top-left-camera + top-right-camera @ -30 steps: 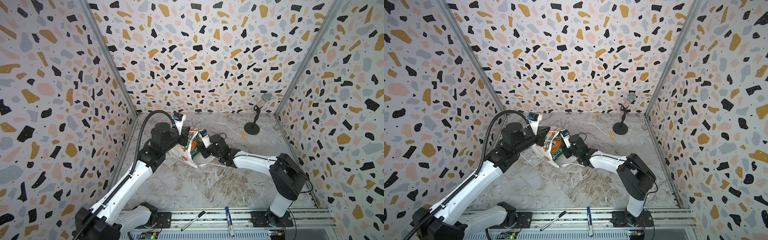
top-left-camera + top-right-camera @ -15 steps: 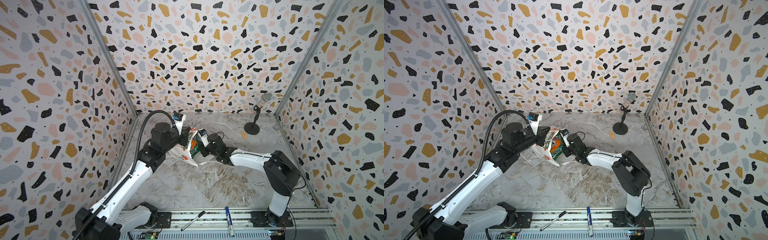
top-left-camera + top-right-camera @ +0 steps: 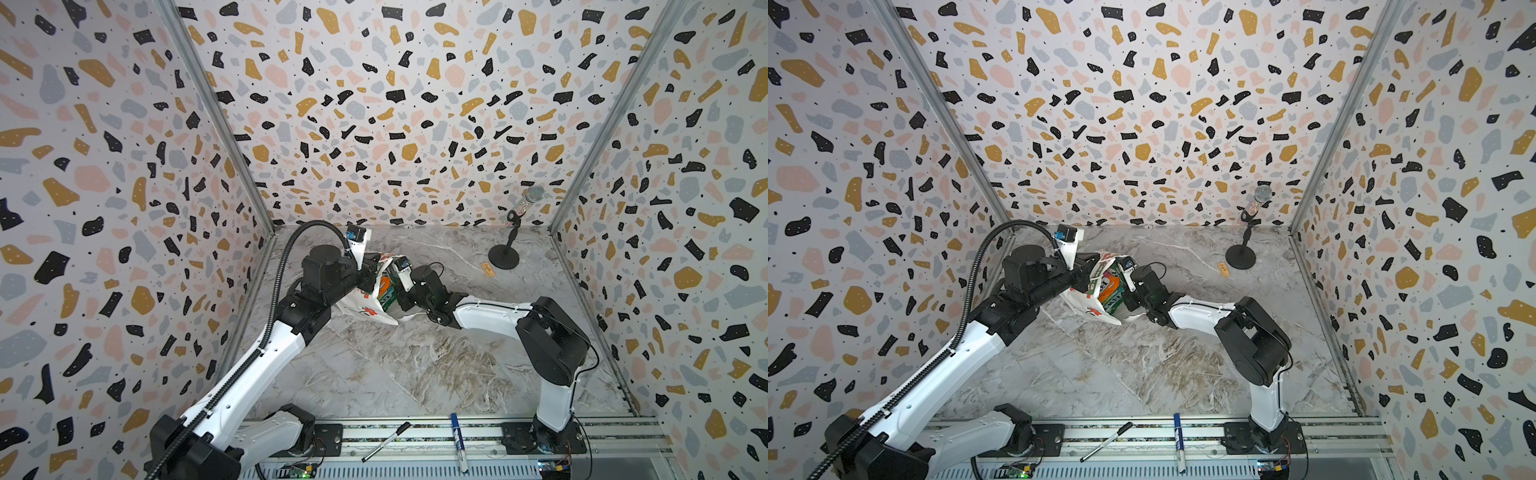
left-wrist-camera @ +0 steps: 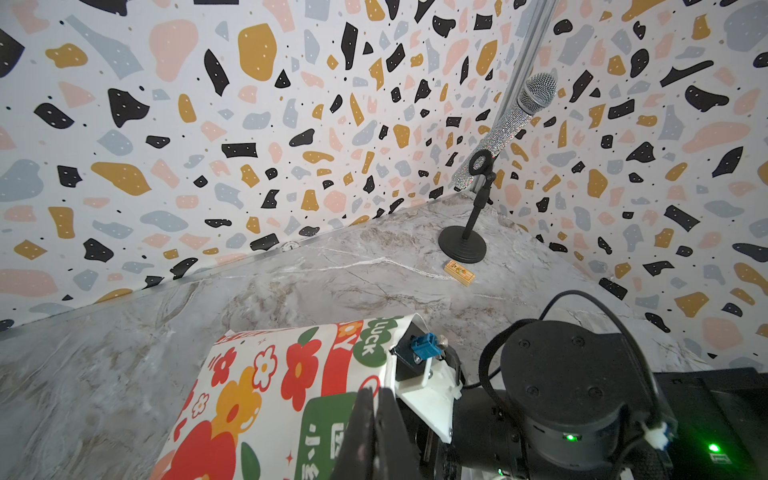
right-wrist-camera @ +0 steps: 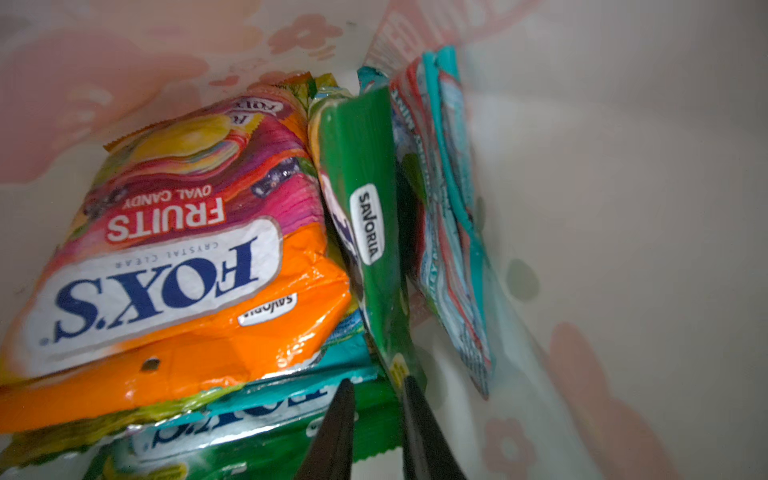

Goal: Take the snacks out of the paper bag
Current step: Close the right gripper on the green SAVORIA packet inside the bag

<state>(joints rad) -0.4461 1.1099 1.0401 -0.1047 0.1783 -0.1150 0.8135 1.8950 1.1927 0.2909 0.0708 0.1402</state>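
The upright green packet's lower tip rests against my right gripper's finger end, so I will back away, open wider and close on the packet's flat green edge [image 5: 382,292].
The white paper bag [image 3: 365,305] [image 3: 1086,305] with red flowers lies tilted on the marble floor, mouth toward the right arm. My left gripper [image 4: 376,411] [image 3: 371,273] is shut on the bag's upper rim [image 4: 270,386], holding the mouth up. Inside lie the snacks [image 3: 385,289] [image 3: 1111,291]. In the right wrist view they are an orange-pink FOX'S packet [image 5: 187,270], an upright green packet [image 5: 361,199], teal packets [image 5: 449,216] and a green packet [image 5: 374,428] lying at the bottom. My right gripper [image 5: 376,399] reaches into the bag, its jaws narrowly open and not yet gripping any packet.
A microphone on a black stand [image 3: 505,249] stands at the back right, with a small wooden block [image 3: 487,269] beside its base. A pen [image 3: 385,435] and a blue marker [image 3: 457,440] lie on the front rail. Patterned walls close three sides.
The right arm has pushed its gripper deeper into the bag's mouth and its jaws have narrowed. The left arm has stayed put, while the bag's lower rim has shifted back a little.
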